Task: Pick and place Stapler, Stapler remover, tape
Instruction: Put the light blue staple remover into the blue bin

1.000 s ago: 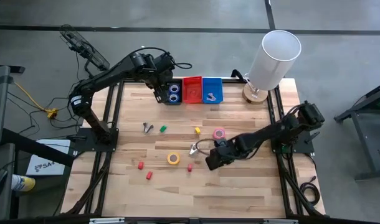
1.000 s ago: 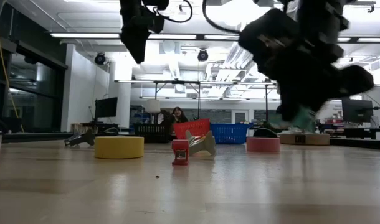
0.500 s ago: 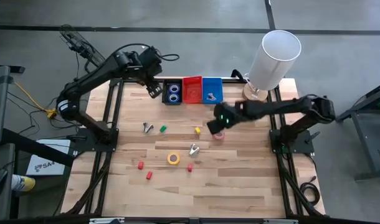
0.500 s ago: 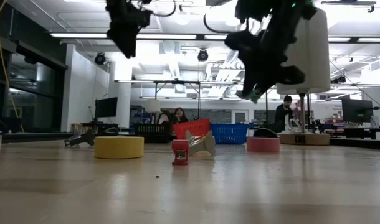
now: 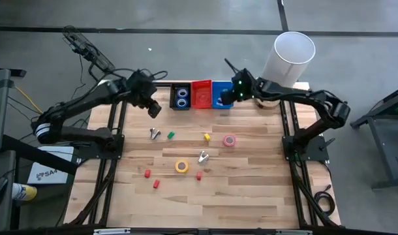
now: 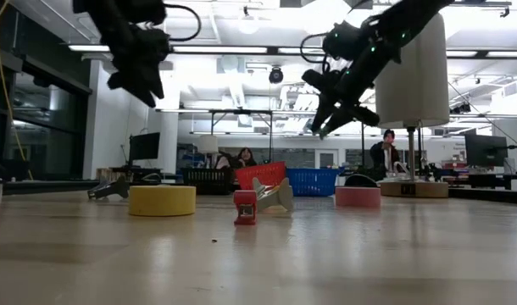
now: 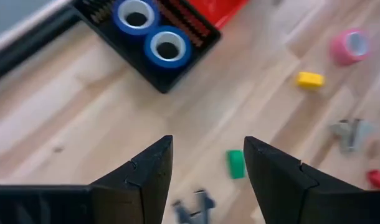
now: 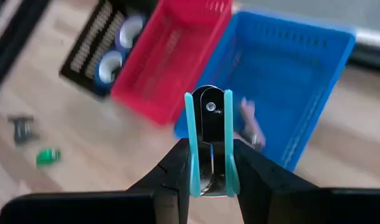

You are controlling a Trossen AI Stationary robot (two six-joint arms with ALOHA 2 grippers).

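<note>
Next, my right gripper releases its staple remover in the blue bin [image 5: 219, 98] [image 8: 235, 126], next to the staple remover lying there.
My right gripper [image 8: 207, 163] is shut on a staple remover [image 8: 207, 124] with teal grips and a metal middle. It hangs above the blue bin [image 5: 223, 87] at the table's far edge. My left gripper [image 5: 154, 109] stands open and holds nothing, above the table just left of the black bin [image 5: 181, 88], which holds two blue tape rolls [image 7: 167, 45]. The pink tape [image 5: 229, 140], the yellow tape [image 5: 181, 166], two more staple removers [image 5: 203, 156] [image 5: 154, 134] and small block-like staplers in green [image 5: 171, 135], yellow [image 5: 206, 136] and red [image 5: 147, 173] lie on the wood. My right gripper pinches the staple remover by its two teal side grips [image 8: 190, 146] between its two fingers. The rounded metal end [image 8: 209, 104] sticks out past the fingertips. The fingers slant down, coming from the table's right. The remover is lifted clear, above the blue bin.
A red bin [image 5: 201, 93] sits between the black and blue bins. Another staple remover [image 5: 221, 102] lies in the blue bin. A tall white cylinder [image 5: 287, 59] stands on a round base at the far right corner. People show in the room beyond the table.
My right gripper, shut on the staple remover, has swung from the table's middle toward the far edge and risen to above the blue bin. My left gripper has drawn back from over the black bin toward the table's left, sunk a little and turned, staying open.
</note>
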